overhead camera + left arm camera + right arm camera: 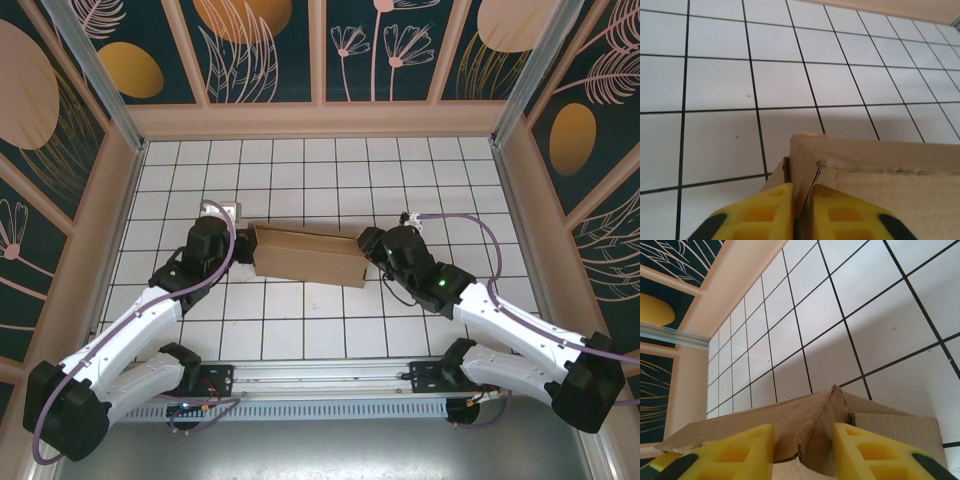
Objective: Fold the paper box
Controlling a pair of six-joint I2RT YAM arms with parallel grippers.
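Next, my left gripper opens and pinches the paper box's end flap and upright side together at the paper box's corner edge [799, 140], because a gap parts the two.
The paper box [308, 255] is plain brown cardboard, partly formed into a long shallow shape in the middle of the tiled table. My left gripper [243, 248] is at its left end. In the left wrist view its yellow fingers [765, 212] are shut on an upright wall at a corner of the box [880, 165]. My right gripper [368, 250] is at the right end. Its yellow fingers [745, 452] stand wider apart, pressing from both sides on a creased, slightly torn folded corner flap [810, 415] of the box.
The white tiled floor [330, 320] lies all round the box. Tan enclosure walls [320, 120] border it at the back and sides. A small white block [228, 210] sits on the left arm's wrist. A metal rail [320, 372] runs along the near edge.
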